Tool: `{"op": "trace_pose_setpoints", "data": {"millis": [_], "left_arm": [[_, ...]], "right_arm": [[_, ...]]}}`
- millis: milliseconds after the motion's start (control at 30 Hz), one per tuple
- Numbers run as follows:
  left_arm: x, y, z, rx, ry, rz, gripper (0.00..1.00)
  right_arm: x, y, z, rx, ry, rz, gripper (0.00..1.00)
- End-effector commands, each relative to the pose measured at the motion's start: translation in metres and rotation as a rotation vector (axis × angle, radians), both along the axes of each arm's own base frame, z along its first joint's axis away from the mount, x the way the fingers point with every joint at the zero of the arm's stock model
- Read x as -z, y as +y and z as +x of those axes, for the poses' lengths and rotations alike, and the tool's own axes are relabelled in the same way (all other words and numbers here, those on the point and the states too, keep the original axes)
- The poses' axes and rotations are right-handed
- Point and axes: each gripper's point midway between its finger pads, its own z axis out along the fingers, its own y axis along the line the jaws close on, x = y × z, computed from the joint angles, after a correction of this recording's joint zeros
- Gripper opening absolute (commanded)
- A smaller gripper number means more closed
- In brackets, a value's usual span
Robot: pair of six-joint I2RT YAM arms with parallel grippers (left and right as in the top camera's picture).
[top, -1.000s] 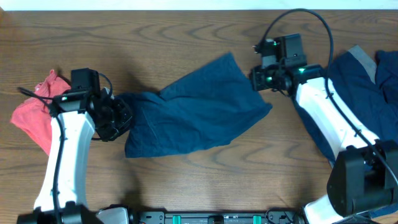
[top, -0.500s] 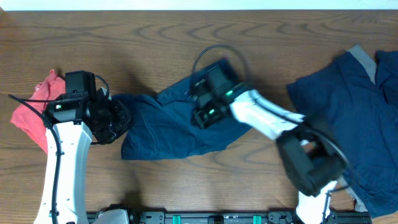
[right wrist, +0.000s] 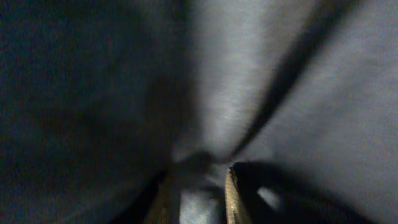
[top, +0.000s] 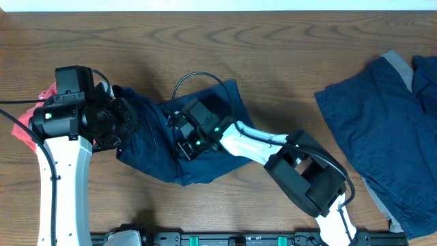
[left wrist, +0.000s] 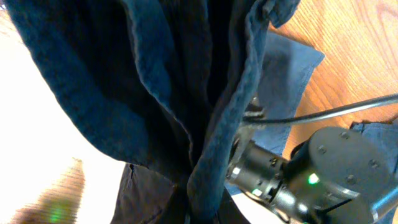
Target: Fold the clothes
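Note:
Next, I let go of the raised end of the navy garment, held above the table, with my left gripper on the garment's own far corner (top: 231, 95) (left wrist: 303, 72).
A dark navy garment (top: 215, 109) lies bunched in the middle of the table. My left gripper (top: 125, 126) is shut on its left end and holds it raised; in the left wrist view the cloth (left wrist: 155, 81) hangs in folds from the jaws (left wrist: 205, 211). My right gripper (top: 181, 140) is down on the same garment near its middle. In the right wrist view, dark blurred cloth (right wrist: 236, 81) fills the frame and the fingers (right wrist: 199, 193) are pinched on a fold. A coral-red garment (top: 24, 128) is mostly hidden under my left arm.
A second navy garment with grey trim (top: 369, 130) lies spread at the right edge. My right arm stretches across the middle from the front right. The table is brown wood (top: 287, 55).
My right arm swung from the right side across to the middle garment and went down onto it. My left gripper lifted and pulled the cloth's left end, bunching it leftward.

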Motion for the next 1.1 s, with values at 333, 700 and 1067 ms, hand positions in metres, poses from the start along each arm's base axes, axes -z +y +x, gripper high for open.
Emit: {"op": "trace_pose_setpoints", "data": {"millis": [333,700,1067], "left_arm": [[-0.015,-0.007,0.002,0.035,-0.047,-0.012,0.06],[-0.013,-0.064,0.02,0.135,-0.073,-0.055,0.06],[0.007,-0.147,0.047,0.166,-0.049,-0.152,0.06]], "right_arm": [[-0.046,-0.175,0.101,0.339,-0.004,-0.226,0.38],[0.015,-0.218,0.047,0.262,0.179,-0.39,0.31],[0.032,-0.212,0.021,0.23,0.205,-0.416,0.29]]}}
